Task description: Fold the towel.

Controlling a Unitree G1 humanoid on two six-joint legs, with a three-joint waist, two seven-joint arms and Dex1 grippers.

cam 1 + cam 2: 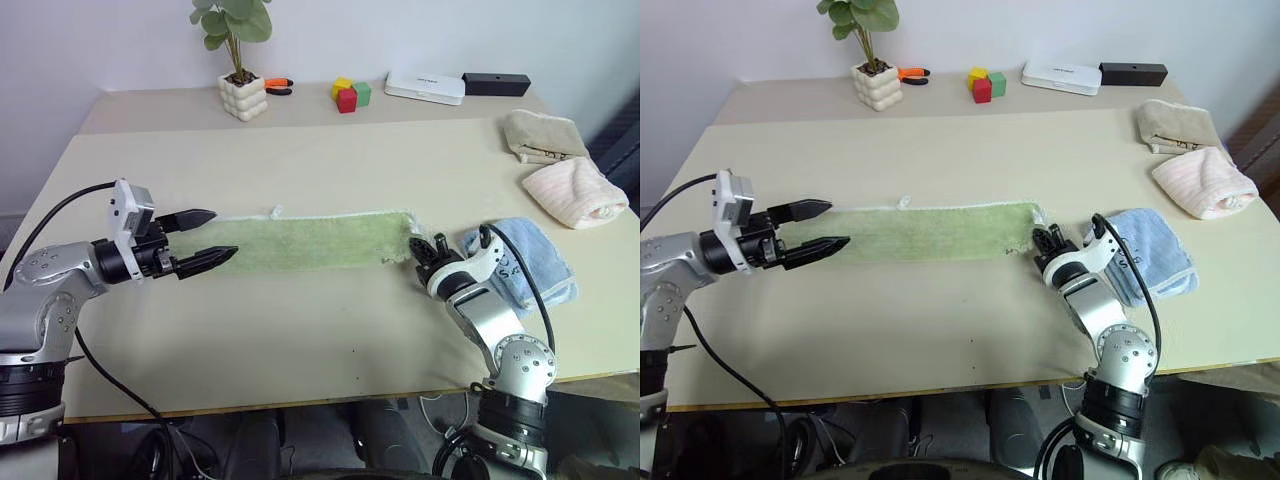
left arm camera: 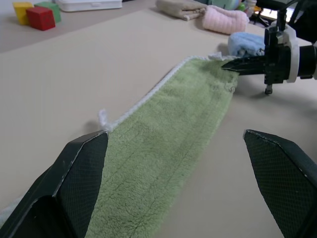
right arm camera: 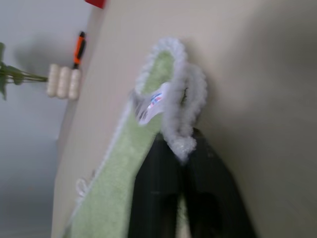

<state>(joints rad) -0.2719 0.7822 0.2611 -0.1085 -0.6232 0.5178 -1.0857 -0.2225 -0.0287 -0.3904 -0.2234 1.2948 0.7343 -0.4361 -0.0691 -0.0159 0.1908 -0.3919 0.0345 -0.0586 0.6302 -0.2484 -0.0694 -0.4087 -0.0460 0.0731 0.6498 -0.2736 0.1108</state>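
Next, my right gripper sets the held end of the towel down on the green strip's middle (image 1: 278, 245) (image 3: 116, 215) next to the small white loop.
The light green towel (image 1: 310, 240) lies as a long narrow strip across the middle of the table, with white edging and a small white loop (image 1: 276, 211) on its far side. My left gripper (image 1: 224, 233) is open at the strip's left end, one finger on each side of it, just above the cloth. In the left wrist view the left gripper (image 2: 174, 134) straddles the green cloth. My right gripper (image 1: 418, 250) is shut on the towel's right end. In the right wrist view the white edging (image 3: 181, 111) bunches at the tips of its closed fingers (image 3: 161, 183).
A light blue towel (image 1: 530, 260) lies right beside my right arm. Pink (image 1: 575, 192) and beige (image 1: 540, 135) towels sit at the right edge. Along the back stand a potted plant (image 1: 243, 97), an orange tool (image 1: 278, 86), coloured blocks (image 1: 350, 94), a white box (image 1: 425, 87) and a black box (image 1: 496, 83).
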